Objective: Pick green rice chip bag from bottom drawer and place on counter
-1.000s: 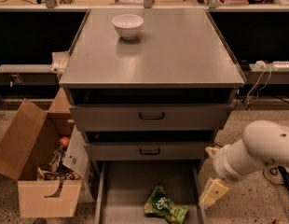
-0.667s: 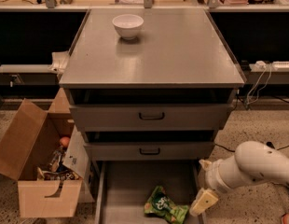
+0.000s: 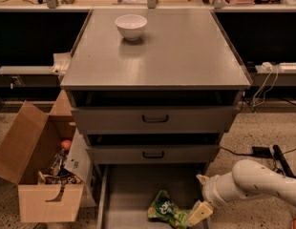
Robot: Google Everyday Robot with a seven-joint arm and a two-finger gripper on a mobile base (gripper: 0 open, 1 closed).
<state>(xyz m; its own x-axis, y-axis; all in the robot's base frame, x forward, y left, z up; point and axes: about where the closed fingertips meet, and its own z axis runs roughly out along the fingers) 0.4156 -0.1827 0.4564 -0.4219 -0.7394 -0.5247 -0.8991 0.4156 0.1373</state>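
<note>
My gripper will grab the green rice chip bag in the bottom drawer at its end (image 3: 180, 216) nearest the white arm.
The green rice chip bag (image 3: 164, 208) lies on the floor of the open bottom drawer (image 3: 129, 187), toward its right front. My gripper (image 3: 199, 213) reaches in from the right at the end of the white arm and sits just right of the bag, at its edge. The counter (image 3: 186, 51) is the grey metal top above the three drawers.
A white bowl (image 3: 131, 26) stands on the counter at the back left. An open cardboard box (image 3: 36, 171) of clutter stands on the floor left of the drawers. Cables and a power strip (image 3: 281, 67) lie at the right. A tan bench runs along the back.
The arm has moved left and down, bringing the gripper from beside the drawer's right wall to the bag's right edge. The bag has not moved.
</note>
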